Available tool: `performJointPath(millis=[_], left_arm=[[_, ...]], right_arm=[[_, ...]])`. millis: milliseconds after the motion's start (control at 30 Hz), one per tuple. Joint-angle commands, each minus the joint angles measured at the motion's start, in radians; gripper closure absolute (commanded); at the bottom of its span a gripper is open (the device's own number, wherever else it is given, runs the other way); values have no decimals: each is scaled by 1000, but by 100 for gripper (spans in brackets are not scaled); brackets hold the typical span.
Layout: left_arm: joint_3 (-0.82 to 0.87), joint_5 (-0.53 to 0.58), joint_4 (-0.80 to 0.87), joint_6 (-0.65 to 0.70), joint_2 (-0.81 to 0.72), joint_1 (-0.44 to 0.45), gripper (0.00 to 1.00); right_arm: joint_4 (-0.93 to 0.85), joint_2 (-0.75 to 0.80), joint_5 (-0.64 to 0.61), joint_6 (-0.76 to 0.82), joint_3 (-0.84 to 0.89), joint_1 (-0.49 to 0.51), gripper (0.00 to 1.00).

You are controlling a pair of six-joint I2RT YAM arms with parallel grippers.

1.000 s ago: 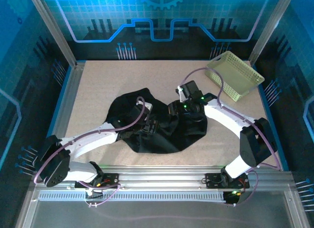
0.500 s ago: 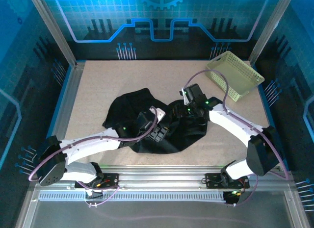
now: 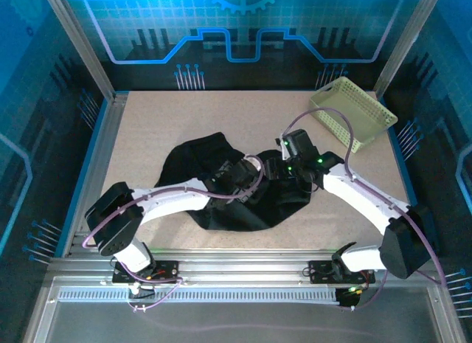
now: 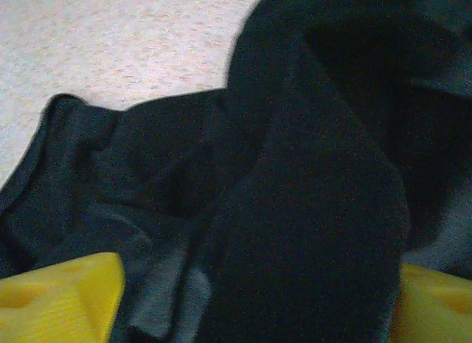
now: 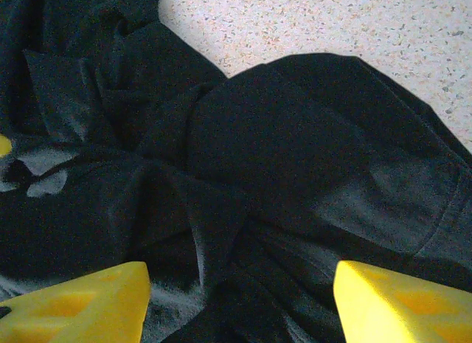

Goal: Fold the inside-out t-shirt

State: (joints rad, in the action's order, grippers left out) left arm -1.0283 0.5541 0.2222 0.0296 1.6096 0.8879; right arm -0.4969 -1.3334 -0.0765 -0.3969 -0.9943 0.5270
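A thick fold bunches up at the middle of the t-shirt under the left gripper, so the robot should take the fabric (image 4: 151,247) next to the fold and pull its grippers apart first.
The inside-out t-shirt (image 3: 193,157) lies crumpled in a black heap in the middle of the table. My left gripper (image 3: 240,175) reaches over its middle from the left. In the left wrist view the gripper (image 4: 247,306) is open, its yellow fingertips (image 4: 63,299) wide apart, and a thick fold of the t-shirt (image 4: 310,210) rises between them. My right gripper (image 3: 285,170) hovers over the heap's right part. In the right wrist view it (image 5: 240,306) is open, with wrinkled t-shirt fabric (image 5: 280,136) under its yellow fingertips (image 5: 402,302). The two grippers are close together.
A pale yellow-green lattice basket (image 3: 352,111) stands at the far right corner, apart from the shirt. The speckled beige table (image 3: 147,129) is bare to the left and behind the heap. Metal frame posts rise at the far corners.
My left arm has stretched farther right and away from me, carrying its gripper across the heap toward the right gripper. The right gripper has shifted slightly right. The shirt has kept much the same shape.
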Motion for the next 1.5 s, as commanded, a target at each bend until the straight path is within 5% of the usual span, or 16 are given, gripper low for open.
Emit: performJointPath(millis=[0, 300, 433, 633, 1200, 1467], left_arm=[[-59, 44, 1, -28, -3, -64, 28], [-104, -76, 14, -102, 38, -184, 53], [-19, -149, -43, -93, -58, -175, 42], [24, -156, -2, -180, -129, -194, 38], [90, -192, -4, -252, -181, -211, 32], [127, -194, 5, -273, -230, -226, 30]], right_arm=[[7, 32, 11, -11, 30, 0, 31], [52, 12, -8, 14, 33, 100, 32], [64, -1, -13, 27, 20, 142, 36], [75, -75, -50, 94, -23, 279, 40], [-28, -370, -315, 73, -211, 297, 51], [-21, -340, -248, 82, -194, 302, 49]])
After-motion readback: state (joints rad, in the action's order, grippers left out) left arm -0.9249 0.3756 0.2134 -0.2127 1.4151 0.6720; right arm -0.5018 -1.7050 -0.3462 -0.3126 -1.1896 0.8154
